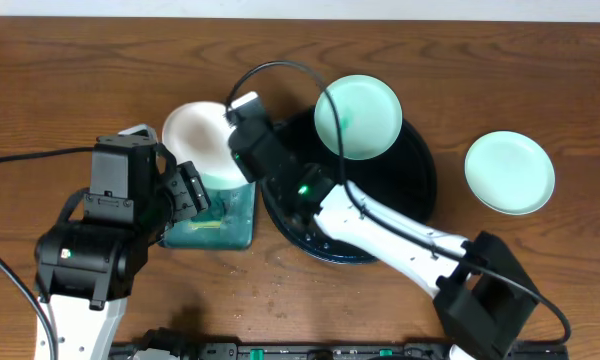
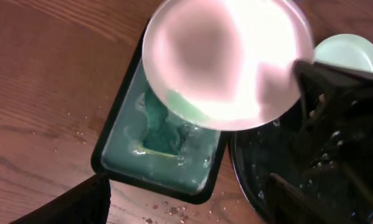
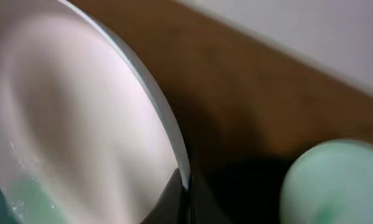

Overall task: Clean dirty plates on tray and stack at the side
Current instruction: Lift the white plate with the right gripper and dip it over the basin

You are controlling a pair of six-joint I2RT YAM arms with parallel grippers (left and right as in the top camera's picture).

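Next, I set the white plate onto the mint plate alone on the table (image 1: pixel 509 173) with my right gripper.
My right gripper (image 1: pixel 236 128) is shut on the rim of a white plate (image 1: pixel 198 138) and holds it tilted over the rectangular tub. A pale green film shows on the plate's lower part. The pinch on the rim shows in the right wrist view (image 3: pixel 185 186), and the plate (image 2: pixel 227 56) fills the top of the left wrist view. My left gripper (image 1: pixel 185 190) is open and empty; its fingers (image 2: pixel 186 205) hang high over the tub's left side. A second mint plate (image 1: pixel 357 117) rests on the far rim of the round black tray (image 1: pixel 410 205). A third plate (image 1: pixel 509 172) lies on the table at the right.
The rectangular black tub (image 1: pixel 242 238) holds teal soapy water with a sponge (image 2: pixel 156 132) in it, just left of the round tray. Drops of water (image 2: pixel 174 208) lie on the wood in front of the tub. My right arm crosses over the round tray.
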